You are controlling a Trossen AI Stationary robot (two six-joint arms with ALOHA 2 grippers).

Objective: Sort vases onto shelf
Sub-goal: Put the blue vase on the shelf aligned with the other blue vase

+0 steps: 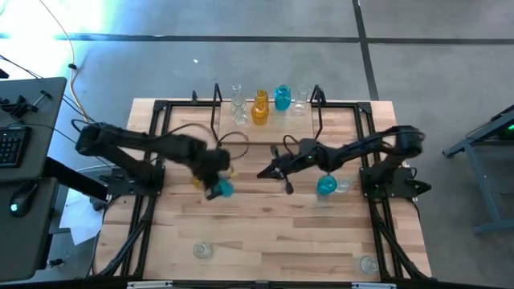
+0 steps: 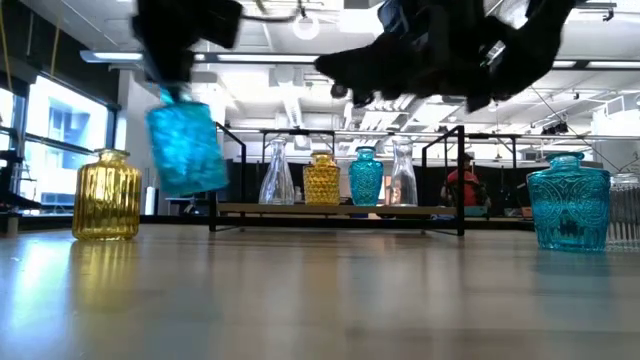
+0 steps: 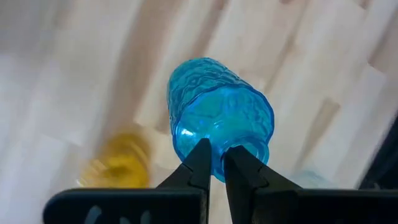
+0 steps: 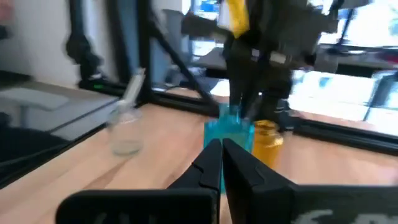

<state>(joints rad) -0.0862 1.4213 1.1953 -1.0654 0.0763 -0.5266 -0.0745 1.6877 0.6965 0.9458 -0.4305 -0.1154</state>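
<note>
Next, my left gripper sets the teal-blue vase, which hangs lifted above the table now, on the bare table before the shelf's amber vase (image 1: 254,168).
My left gripper (image 1: 214,189) is left of the table's centre, shut on a teal-blue vase (image 1: 224,189) that hangs lifted above the table in the low view (image 2: 186,148). An amber vase (image 2: 107,195) stands on its base just beyond it. My right gripper (image 1: 263,172) hovers near the centre, shut on nothing and pointing toward the left arm. A teal vase (image 1: 326,185) and a clear vase (image 1: 344,185) stand under the right arm. The shelf (image 1: 309,120) sits at the far edge, carrying clear (image 1: 238,100), amber (image 1: 260,108), teal (image 1: 282,97) and clear (image 1: 300,100) vases. My left gripper pinches the teal-blue vase at its neck end (image 3: 217,163) between the two fingers, which stand close together and leave the neck's rim partly in view. The fingers come from above. The vase is lifted clear of the table and hangs below them, slightly tilted.
Two more clear vases stand by the near edge (image 1: 202,250) (image 1: 369,263). Black frame rails (image 1: 152,144) run along both sides of the table. A person in red (image 2: 463,186) shows in the room behind the shelf. A desk with a keyboard (image 1: 12,144) is on the left.
</note>
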